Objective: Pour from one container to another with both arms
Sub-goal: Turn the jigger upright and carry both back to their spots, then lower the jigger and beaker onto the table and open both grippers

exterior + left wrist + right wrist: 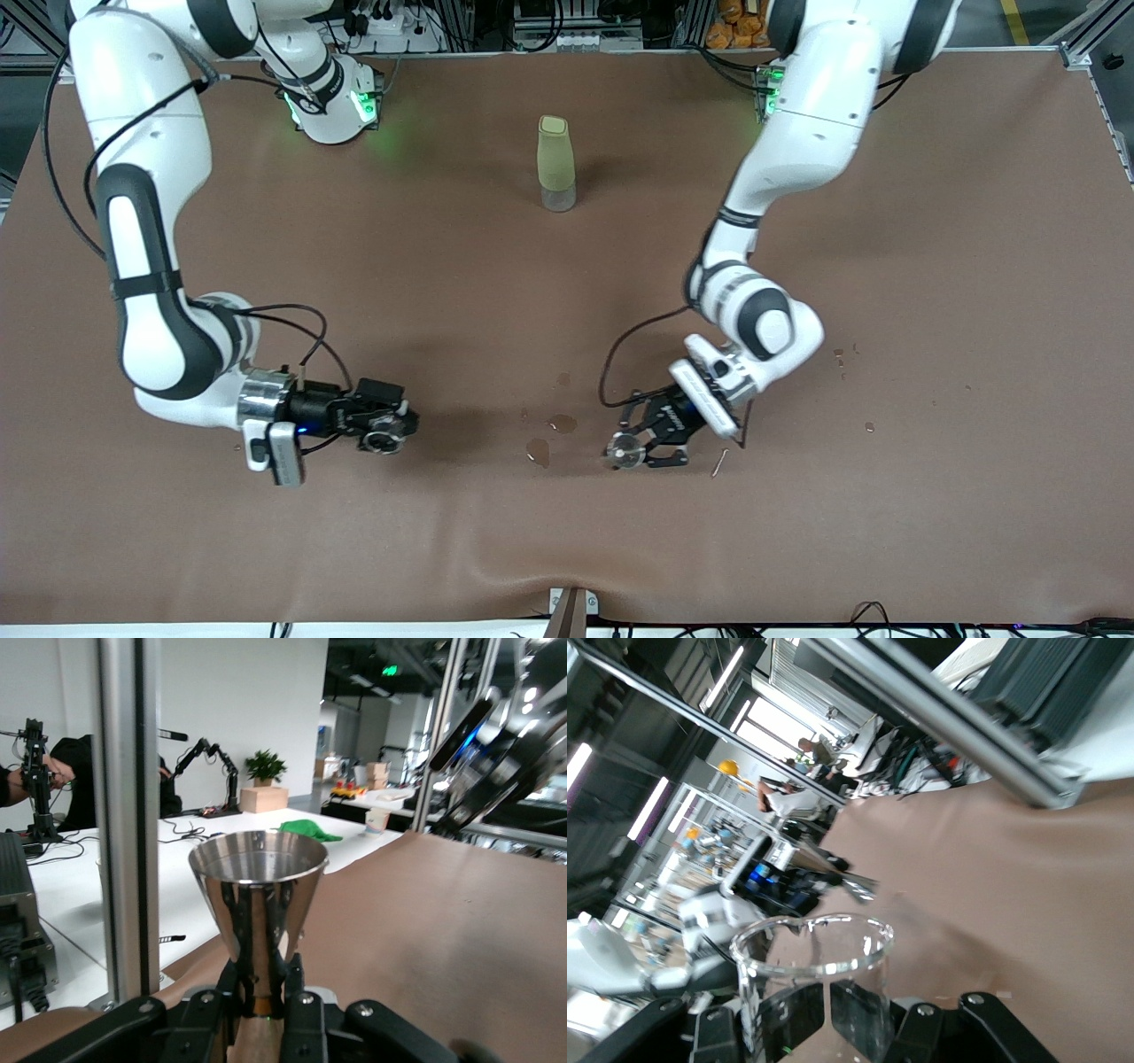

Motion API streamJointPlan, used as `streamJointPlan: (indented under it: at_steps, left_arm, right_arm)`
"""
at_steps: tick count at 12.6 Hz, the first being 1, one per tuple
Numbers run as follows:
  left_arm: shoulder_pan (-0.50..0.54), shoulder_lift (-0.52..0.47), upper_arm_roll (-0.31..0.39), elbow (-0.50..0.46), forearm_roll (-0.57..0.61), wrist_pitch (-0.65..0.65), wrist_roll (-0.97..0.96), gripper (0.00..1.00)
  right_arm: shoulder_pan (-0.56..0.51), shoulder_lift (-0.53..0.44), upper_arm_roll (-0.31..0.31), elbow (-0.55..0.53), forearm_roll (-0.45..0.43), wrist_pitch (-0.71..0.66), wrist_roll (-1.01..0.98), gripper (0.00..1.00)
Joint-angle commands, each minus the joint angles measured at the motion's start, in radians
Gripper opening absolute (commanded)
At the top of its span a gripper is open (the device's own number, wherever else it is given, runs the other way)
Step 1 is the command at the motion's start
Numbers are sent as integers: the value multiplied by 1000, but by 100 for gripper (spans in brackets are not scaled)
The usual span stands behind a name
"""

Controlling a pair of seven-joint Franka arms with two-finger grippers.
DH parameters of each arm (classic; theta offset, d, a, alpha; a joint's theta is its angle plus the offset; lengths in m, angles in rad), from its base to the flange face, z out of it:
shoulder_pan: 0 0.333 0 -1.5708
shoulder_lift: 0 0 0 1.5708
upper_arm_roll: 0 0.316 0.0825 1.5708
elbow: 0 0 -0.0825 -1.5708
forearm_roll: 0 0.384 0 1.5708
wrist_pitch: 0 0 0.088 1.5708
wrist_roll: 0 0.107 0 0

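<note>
Next, my left gripper lets go of the steel jigger on the small wet spots (848, 361) beside the white wrist of that gripper's arm.
My left gripper (640, 446) is high over the brown table cloth near the front camera, shut on the narrow waist of a steel jigger (625, 452). In the left wrist view the jigger (257, 877) stands upright between the black fingers (306, 1010). My right gripper (387, 428) hangs high over the table at the right arm's end, shut on a clear glass cup (383, 440). The cup's rim (815, 968) shows in the lower middle of the right wrist view, with the gripper's pads (788, 1014) showing through the glass. The two containers are well apart.
A tall green bottle (556, 164) with a clear base stands mid-table, farther from the front camera. Wet spots (561, 424) mark the cloth between the grippers. A small thin stick (719, 462) lies beside the left gripper.
</note>
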Motion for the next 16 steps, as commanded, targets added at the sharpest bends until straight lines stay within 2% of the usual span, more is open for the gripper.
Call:
streamJointPlan:
  at_steps: [1, 5, 7, 9, 11, 13, 16]
  left_arm:
    - [79, -61, -7, -133, 106, -143, 5, 0]
    - [278, -61, -8, -179, 348, -356, 5, 0]
    - [395, -47, -5, -179, 463, -530, 2, 0]
    - [485, -50, -8, -173, 621, -580, 7, 0]
    - [570, -41, -8, -174, 722, -669, 34, 0]
    - [666, -7, -8, -173, 808, -752, 77, 0]
    - [760, 20, -10, -168, 927, -796, 100, 0]
  right_arm:
    - [-52, 72, -23, 42, -30, -12, -224, 0]
    - [-148, 127, -31, 53, -28, -10, -553, 0]
    - [-210, 159, -31, 62, -22, -10, -733, 0]
    - [-280, 222, -29, 100, -18, -11, -888, 0]
    - [-345, 274, -29, 129, -16, -11, -968, 0]
    - [-394, 285, -29, 131, -18, -11, -1019, 0]
    - [-442, 293, -31, 131, -19, -10, -1065, 0]
